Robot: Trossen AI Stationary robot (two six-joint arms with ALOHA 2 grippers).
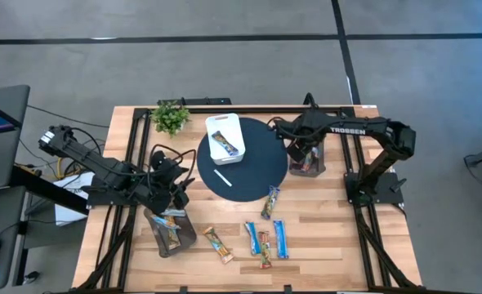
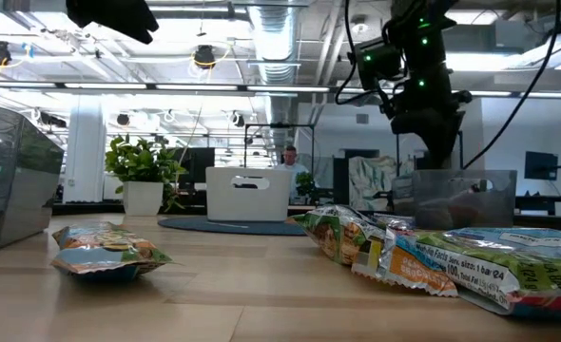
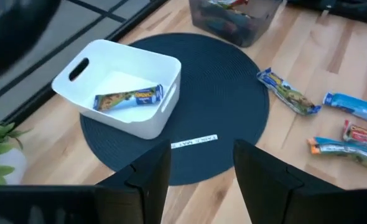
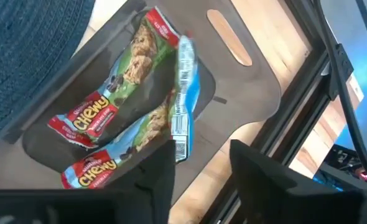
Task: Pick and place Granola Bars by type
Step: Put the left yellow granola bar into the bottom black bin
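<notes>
Next, my left gripper closes on the middle of the orange granola bar (image 1: 218,245), which is the loose one that lies closest to the near grey tray.
Several loose granola bars lie flat on the near part of the table: a blue-and-white pair (image 1: 251,237) (image 1: 280,239), multicoloured ones (image 1: 218,243) (image 1: 264,249), and one (image 1: 271,200) at the mat's edge. One bar (image 3: 129,98) lies in the white bin (image 1: 225,139). Red-and-green bars (image 4: 112,93) and a blue-white one (image 4: 185,81) lie in the grey tray (image 1: 308,162) on the right. Another grey tray (image 1: 167,230) near the left holds bars. My right gripper (image 4: 199,174) hovers open over the right tray. My left gripper (image 3: 199,180) is open above the table's left side, facing the white bin.
A dark round mat (image 1: 261,163) lies under the white bin, with a white "TABLE MAT" label strip (image 1: 222,178) on it. A potted plant (image 1: 170,116) stands at the far left corner. Black frame rails (image 1: 363,212) run along both table sides. Bare wood shows between the mat and the near edge.
</notes>
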